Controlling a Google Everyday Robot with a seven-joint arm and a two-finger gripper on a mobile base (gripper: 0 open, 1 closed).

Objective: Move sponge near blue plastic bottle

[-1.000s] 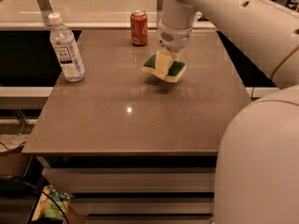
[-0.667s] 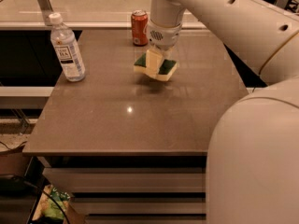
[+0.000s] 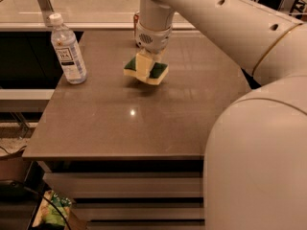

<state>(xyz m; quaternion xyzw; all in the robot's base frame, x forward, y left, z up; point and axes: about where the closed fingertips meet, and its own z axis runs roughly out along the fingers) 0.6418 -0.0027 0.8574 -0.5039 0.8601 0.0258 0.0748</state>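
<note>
I need to release the sponge on the brown table [image 3: 114, 77] beside the blue plastic bottle, on my arm's side.
The sponge [image 3: 158, 72], dark green on top over pale yellow foam, hangs tilted just above the brown table [image 3: 120, 123], mid-table toward the back. My gripper [image 3: 145, 67] comes down from above and is shut on the sponge across its middle. The blue plastic bottle [image 3: 67, 50], clear with a white cap and white-and-blue label, stands upright at the table's left edge, some way left of the sponge.
A red soda can [image 3: 136, 19] stands at the back of the table, mostly hidden behind my arm. My large white arm [image 3: 249, 95] fills the right side of the view. A glass partition runs along the table's back edge.
My gripper has carried the sponge to the left, closer to the bottle. The arm now covers most of the red can.
</note>
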